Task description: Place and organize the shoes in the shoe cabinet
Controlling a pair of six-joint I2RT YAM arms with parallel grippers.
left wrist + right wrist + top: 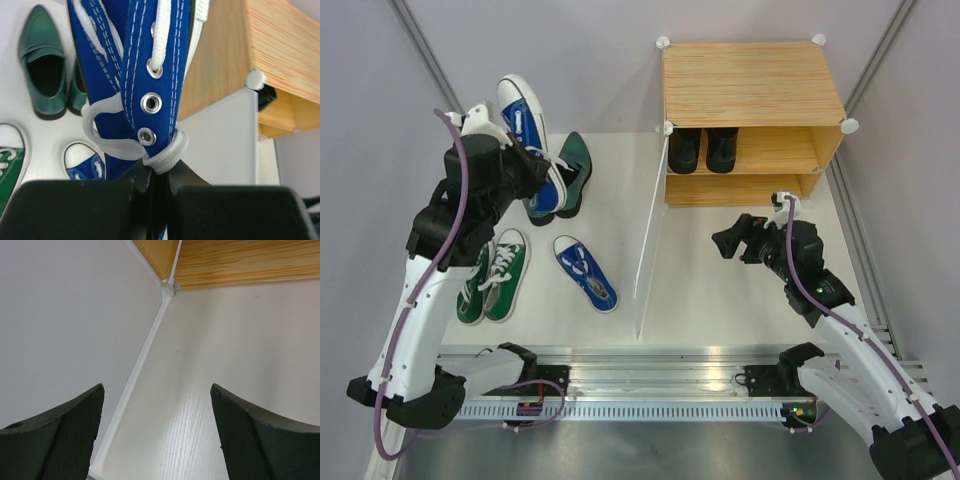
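Observation:
My left gripper will let go of the blue canvas sneaker on the bare table (720,261) between the open door panel and my right gripper.
My left gripper (538,172) (159,176) is shut on the laced edge of a blue canvas sneaker (523,115) (150,65), which hangs lifted at the back left. Its mate (586,272) (85,161) lies on the table. Beside the lifted sneaker sit dark green leather shoes (580,165) (44,70). The green white-toed sneakers (496,275) (7,167) lie at the near left. Black shoes (705,148) stand on the upper shelf of the wood-grain shoe cabinet (750,85) (280,50) (235,260). My right gripper (725,243) (157,407) is open and empty, low in front of the cabinet.
The cabinet's translucent white door panel (646,240) (65,315) stands swung open toward the near edge, between the two arms. The cabinet's lower shelf (740,188) shows no shoes. Grey walls close in the left, back and right sides.

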